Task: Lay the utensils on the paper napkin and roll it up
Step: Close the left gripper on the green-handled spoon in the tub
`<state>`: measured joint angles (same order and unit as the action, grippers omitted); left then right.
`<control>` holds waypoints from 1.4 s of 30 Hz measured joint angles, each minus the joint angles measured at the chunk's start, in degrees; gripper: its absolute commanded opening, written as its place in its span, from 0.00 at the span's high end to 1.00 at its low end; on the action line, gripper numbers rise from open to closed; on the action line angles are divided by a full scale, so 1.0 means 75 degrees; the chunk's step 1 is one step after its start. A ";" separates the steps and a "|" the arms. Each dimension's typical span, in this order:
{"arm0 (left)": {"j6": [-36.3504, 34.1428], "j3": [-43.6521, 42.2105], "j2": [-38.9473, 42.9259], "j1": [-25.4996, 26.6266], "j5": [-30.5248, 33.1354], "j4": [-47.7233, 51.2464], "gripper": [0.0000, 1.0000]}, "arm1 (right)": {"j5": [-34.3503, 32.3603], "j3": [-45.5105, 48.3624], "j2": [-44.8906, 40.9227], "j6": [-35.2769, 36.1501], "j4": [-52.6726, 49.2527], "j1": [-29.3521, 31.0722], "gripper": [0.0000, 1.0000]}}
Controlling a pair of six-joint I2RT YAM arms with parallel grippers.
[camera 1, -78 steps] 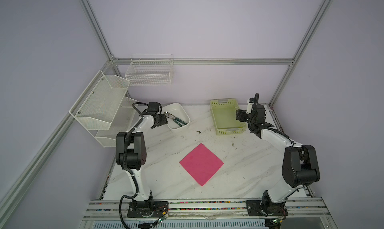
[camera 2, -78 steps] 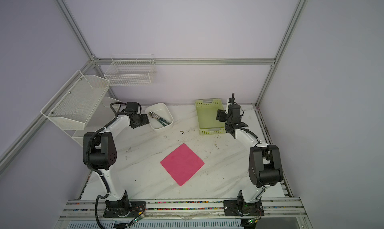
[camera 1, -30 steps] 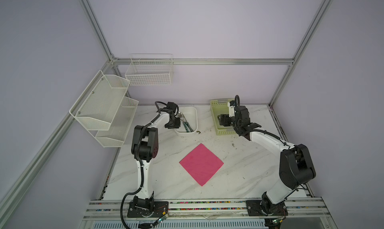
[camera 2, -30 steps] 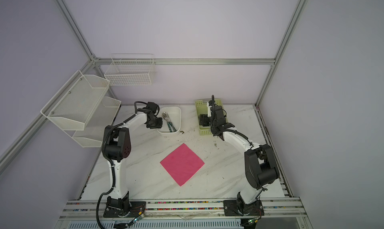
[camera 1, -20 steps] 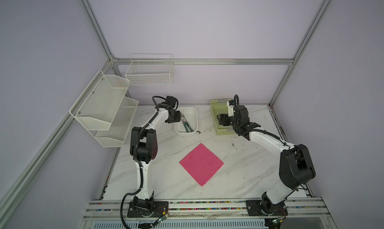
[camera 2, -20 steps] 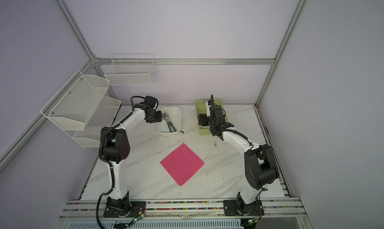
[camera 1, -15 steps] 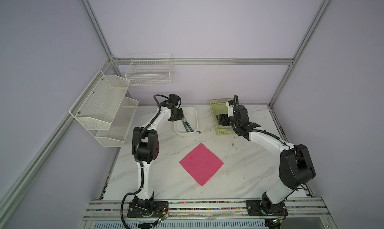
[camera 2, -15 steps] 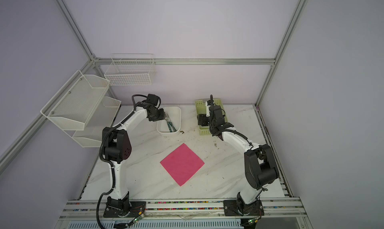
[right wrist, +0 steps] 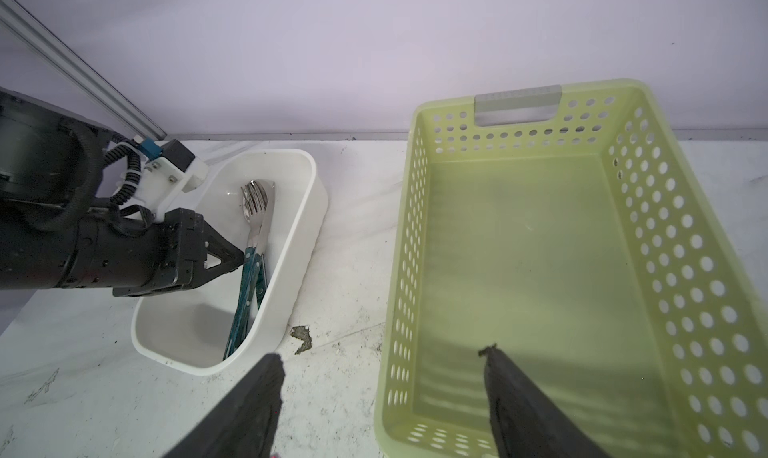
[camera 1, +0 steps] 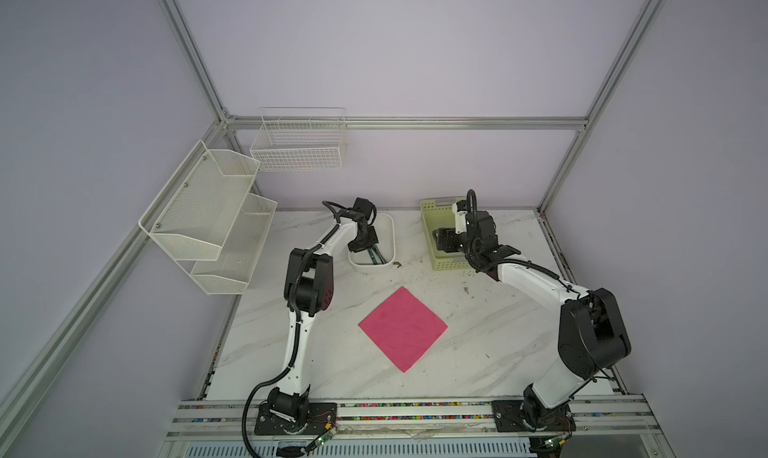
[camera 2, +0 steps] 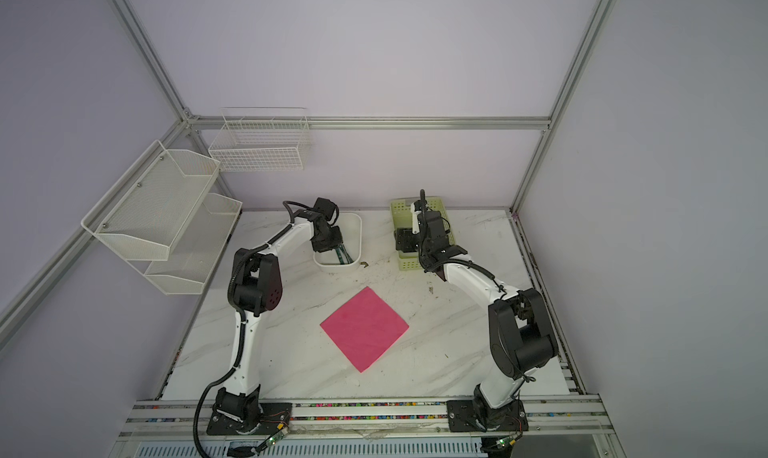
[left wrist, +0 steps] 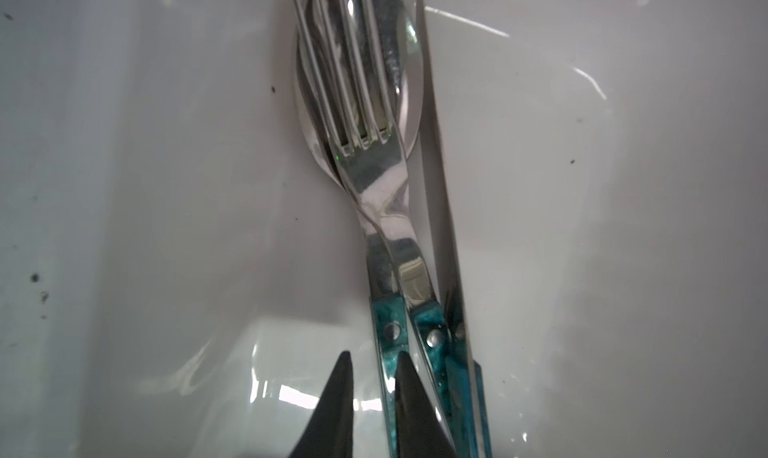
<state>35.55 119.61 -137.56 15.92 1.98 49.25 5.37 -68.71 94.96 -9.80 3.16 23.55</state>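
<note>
The fork's handle crowds the spoon's teal handle, so my left gripper will open wider to spread them, then close around the spoon alone point(left wrist: 390, 322) and pull it clear.
The utensils lie in a white bin point(camera 1: 390, 231) point(camera 2: 358, 236) at the back of the table: a fork point(left wrist: 353, 82) on top of a spoon point(left wrist: 307, 94), with a knife blade point(left wrist: 436, 165) beside them and teal handles point(right wrist: 249, 277) side by side. My left gripper point(left wrist: 374, 358) point(camera 1: 368, 250) point(right wrist: 239, 258) is down in the bin at the handles. Its jaws stand narrowly open with one handle's edge in the gap. The pink paper napkin point(camera 1: 402, 329) point(camera 2: 364, 328) lies flat mid-table. My right gripper point(right wrist: 381, 355) point(camera 1: 440, 240) hangs open and empty.
A pale green perforated basket point(right wrist: 519, 90) point(camera 1: 428, 211) stands empty right of the bin, and my right gripper hovers above it. A small scrap point(right wrist: 302, 337) lies on the marble between bin and basket. White mesh shelves point(camera 1: 208, 219) and a wire basket point(camera 1: 299, 144) hang on the walls.
My left gripper has swung over the bin, dropped to the utensil handles and narrowed its jaws. The right arm has held still over the last second.
</note>
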 measured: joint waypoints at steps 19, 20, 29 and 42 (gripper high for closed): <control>0.0111 0.0428 -0.0335 0.0015 0.0087 0.0023 0.58 | -0.0015 0.0000 0.0035 0.0070 -0.0070 0.0000 0.22; 0.0108 0.0428 -0.0344 0.0017 0.0090 0.0026 0.57 | -0.0017 0.0000 0.0035 0.0073 -0.0093 0.0000 0.22; 0.0041 0.0440 -0.0344 0.0038 0.0195 0.0038 0.46 | -0.0017 0.0000 0.0035 0.0093 -0.0137 0.0000 0.22; -0.0117 0.0469 -0.0344 0.0052 0.0227 0.0122 0.45 | -0.0015 0.0000 0.0035 0.0090 -0.0175 0.0006 0.22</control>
<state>34.68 123.13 -140.14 16.32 3.68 50.17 5.26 -68.71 95.22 -9.13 1.85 23.59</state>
